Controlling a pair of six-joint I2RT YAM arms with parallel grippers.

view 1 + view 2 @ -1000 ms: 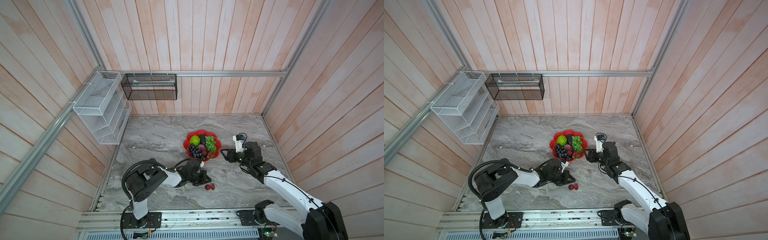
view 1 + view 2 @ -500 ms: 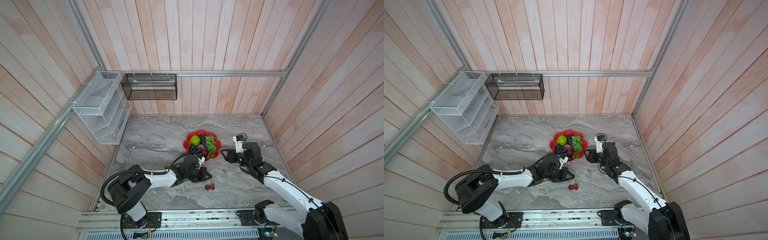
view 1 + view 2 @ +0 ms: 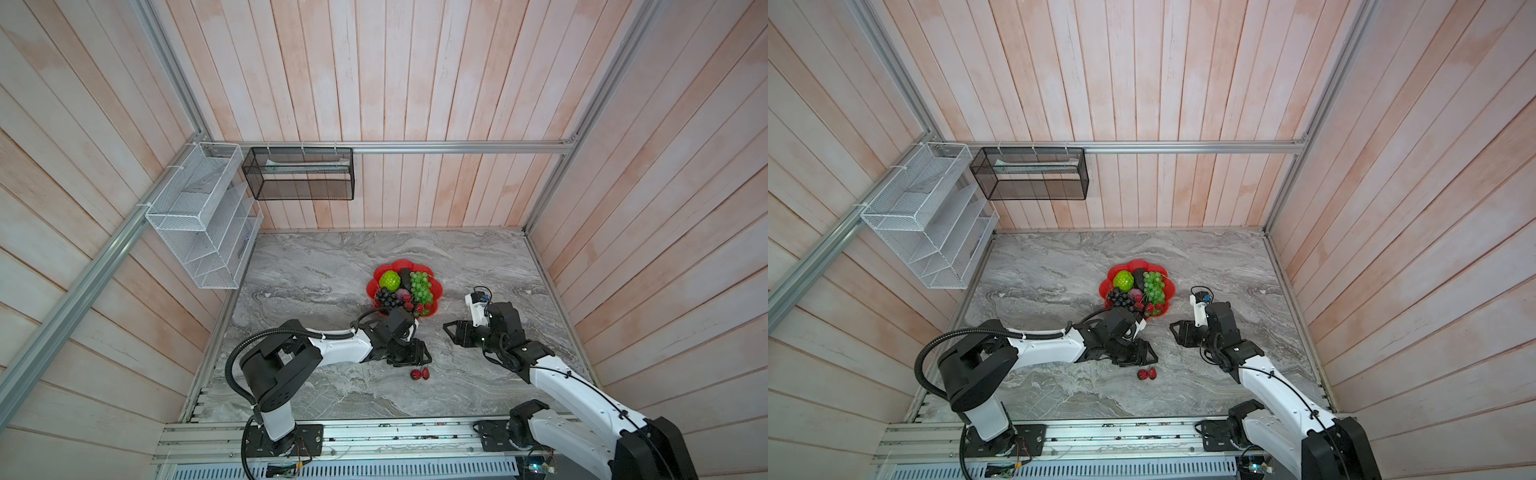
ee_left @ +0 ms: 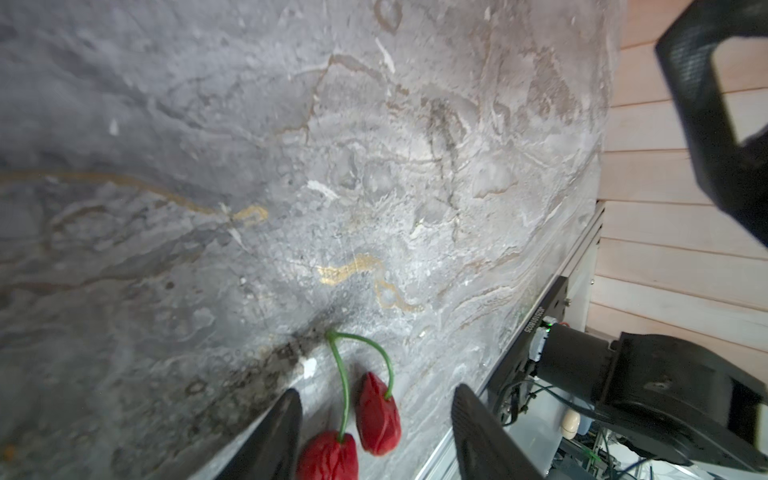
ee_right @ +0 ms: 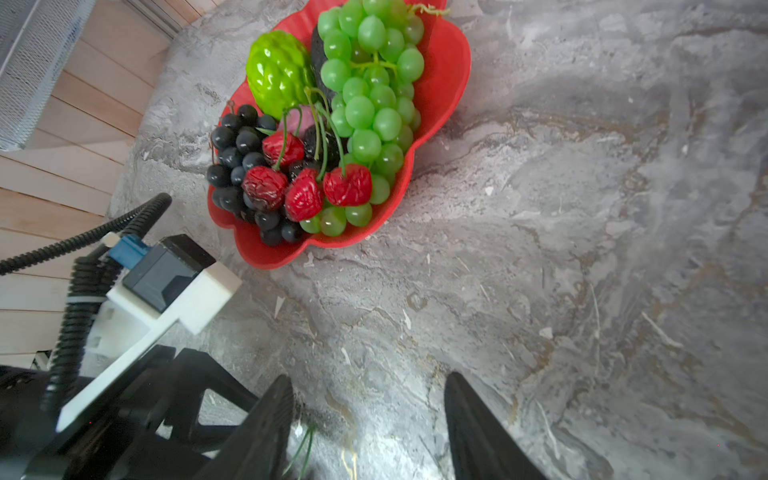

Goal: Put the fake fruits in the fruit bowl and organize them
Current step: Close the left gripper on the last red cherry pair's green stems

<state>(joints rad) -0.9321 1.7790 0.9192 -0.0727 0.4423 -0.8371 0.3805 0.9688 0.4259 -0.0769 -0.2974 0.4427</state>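
Note:
The left gripper's fingers are on either side of the red stemmed fruits while their green stems lie ahead, so it should turn and pinch the pair by the stems [image 4: 340,348].
The red petalled fruit bowl [image 3: 436,286] [image 3: 1105,286] [image 5: 449,62] holds green grapes [image 5: 370,95], a bumpy lime-green ball [image 5: 276,70], dark grapes [image 5: 237,158] and several red stemmed fruits [image 5: 305,191]. A black oval and a pink ball are mostly hidden among them. A pair of red stemmed fruits [image 3: 419,374] [image 3: 1146,374] [image 4: 378,409] lies on the marble in front of the bowl. My left gripper [image 3: 415,358] [image 3: 1142,355] [image 4: 376,392] is open, low over this pair, which lies between its fingers. My right gripper [image 3: 453,332] [image 3: 1179,330] [image 5: 370,378] stands open and empty, right of the bowl.
A white wire basket [image 3: 199,220] hangs on the left wall and a black mesh basket [image 3: 299,174] on the back wall. The right arm's base [image 4: 648,386] stands at the table's front rail. Wooden walls close in the marble table [image 3: 316,266].
My left gripper has gone from shut to open and has stayed near the red pair, which has stayed in place. The right arm has moved lower and toward the table's front.

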